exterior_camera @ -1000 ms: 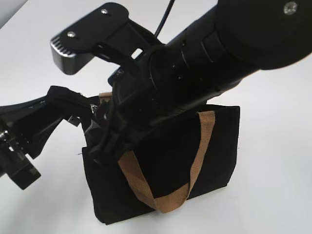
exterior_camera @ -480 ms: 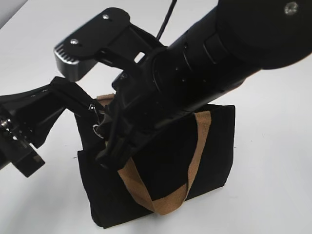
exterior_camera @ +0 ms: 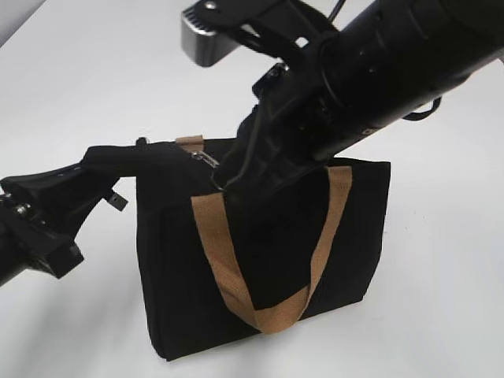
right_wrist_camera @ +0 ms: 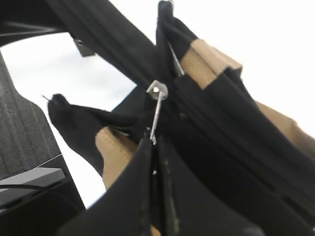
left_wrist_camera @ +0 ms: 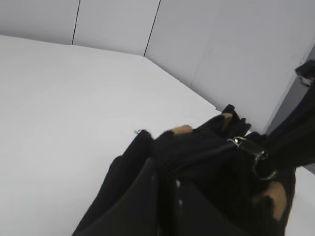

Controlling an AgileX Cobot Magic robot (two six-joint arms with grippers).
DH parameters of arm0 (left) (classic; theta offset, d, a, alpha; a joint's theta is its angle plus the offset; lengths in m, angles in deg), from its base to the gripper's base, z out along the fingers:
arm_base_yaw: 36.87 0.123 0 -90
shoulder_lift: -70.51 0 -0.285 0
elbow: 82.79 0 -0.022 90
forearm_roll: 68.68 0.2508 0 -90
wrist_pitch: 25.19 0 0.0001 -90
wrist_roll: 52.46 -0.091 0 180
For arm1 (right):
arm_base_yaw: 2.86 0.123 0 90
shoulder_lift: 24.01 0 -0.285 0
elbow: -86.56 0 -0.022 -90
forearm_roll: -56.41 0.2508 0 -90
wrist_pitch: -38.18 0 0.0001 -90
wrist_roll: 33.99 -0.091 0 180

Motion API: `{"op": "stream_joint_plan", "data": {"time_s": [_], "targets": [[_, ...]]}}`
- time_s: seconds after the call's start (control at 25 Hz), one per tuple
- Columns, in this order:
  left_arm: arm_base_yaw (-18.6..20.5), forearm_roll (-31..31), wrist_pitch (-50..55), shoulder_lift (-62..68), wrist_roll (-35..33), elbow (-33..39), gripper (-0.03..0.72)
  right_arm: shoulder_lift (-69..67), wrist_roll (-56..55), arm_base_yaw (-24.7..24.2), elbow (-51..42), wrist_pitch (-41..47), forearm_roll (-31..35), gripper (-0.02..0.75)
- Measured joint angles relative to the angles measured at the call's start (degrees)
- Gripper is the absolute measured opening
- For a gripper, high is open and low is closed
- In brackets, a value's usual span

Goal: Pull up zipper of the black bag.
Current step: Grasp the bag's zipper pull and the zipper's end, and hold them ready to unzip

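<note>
Next, I let go of the silver zipper pull tab with my right gripper, above the tan strap end farther from my left gripper (exterior_camera: 310, 155).
The black bag (exterior_camera: 268, 252) stands upright on the white table (exterior_camera: 87, 71), its tan strap handle (exterior_camera: 220, 260) hanging down the front. My left gripper (exterior_camera: 106, 169) is shut on the bag's top left corner fabric and holds it out to the left; in the left wrist view its jaws (left_wrist_camera: 162, 169) pinch black cloth. My right gripper (exterior_camera: 226, 183) reaches down from the upper right to the top edge. In the right wrist view it (right_wrist_camera: 155, 145) is shut on the silver zipper pull tab (right_wrist_camera: 155, 115). The tab also shows in the left wrist view (left_wrist_camera: 247, 146).
The right arm's thick black body (exterior_camera: 394, 71) and its grey wrist camera (exterior_camera: 206, 31) hang over the bag and hide its top right edge. White wall panels (left_wrist_camera: 113, 24) stand behind the table. White table surface lies all around the bag.
The right gripper has risen and moved right along the bag's top edge with the pull tab. The bag's top now looks pulled straight. The left gripper keeps hold of the corner.
</note>
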Motion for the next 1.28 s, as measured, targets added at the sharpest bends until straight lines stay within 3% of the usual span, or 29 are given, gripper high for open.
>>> {"op": "stream_joint_plan", "data": {"time_s": [0.64,0.8,1.0,1.12,1.2,1.28], "targets": [[-0.05,-14.71,7.37,-0.06,0.00,-0.07,0.001,0.90,-0.12,-16.49,0.18,8.41,0.06,-0.001],[-0.15,-14.78,7.55,-0.06,0.00,-0.14,0.001,1.83,-0.12,-22.02,0.18,9.96,0.63,-0.001],[-0.41,-12.44,8.25,-0.06,0.00,-0.62,0.006,2.84,-0.45,-24.70,0.18,12.79,1.93,0.005],[-0.23,-12.34,15.43,-0.17,0.07,-2.91,0.051,3.93,-2.64,-25.35,0.18,14.62,-1.02,0.127],[-0.16,-11.61,25.70,-0.47,0.07,-6.43,0.127,5.09,-5.27,-25.54,0.18,16.14,-3.52,0.289],[-0.09,-8.62,36.94,-1.72,0.07,-11.46,0.251,6.50,-8.82,-25.60,0.18,19.15,-6.10,0.461]]}}
